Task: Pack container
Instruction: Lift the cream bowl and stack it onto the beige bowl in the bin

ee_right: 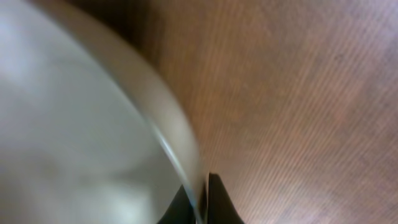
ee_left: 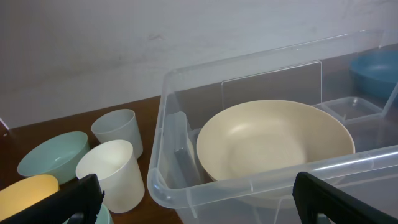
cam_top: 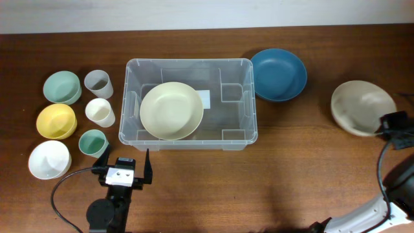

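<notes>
My right gripper will let go of the cream bowl inside the beige bowl (cam_top: 171,110) in the clear plastic container.
The clear plastic container (cam_top: 189,103) stands in the middle of the table with a beige bowl (cam_top: 171,110) inside it. In the left wrist view the container (ee_left: 261,180) and beige bowl (ee_left: 277,146) are close in front. My left gripper (cam_top: 124,169) is open and empty just in front of the container's near left corner. My right gripper (cam_top: 386,127) is shut on the rim of a cream bowl (cam_top: 361,107) at the far right. In the right wrist view the bowl (ee_right: 74,124) fills the left, its rim pinched between the fingers (ee_right: 202,202).
A dark blue bowl (cam_top: 278,74) sits beside the container's right end. Left of the container are a mint bowl (cam_top: 62,87), a yellow bowl (cam_top: 55,120), a white bowl (cam_top: 49,159), a grey cup (cam_top: 98,83), a cream cup (cam_top: 100,112) and a teal cup (cam_top: 92,142).
</notes>
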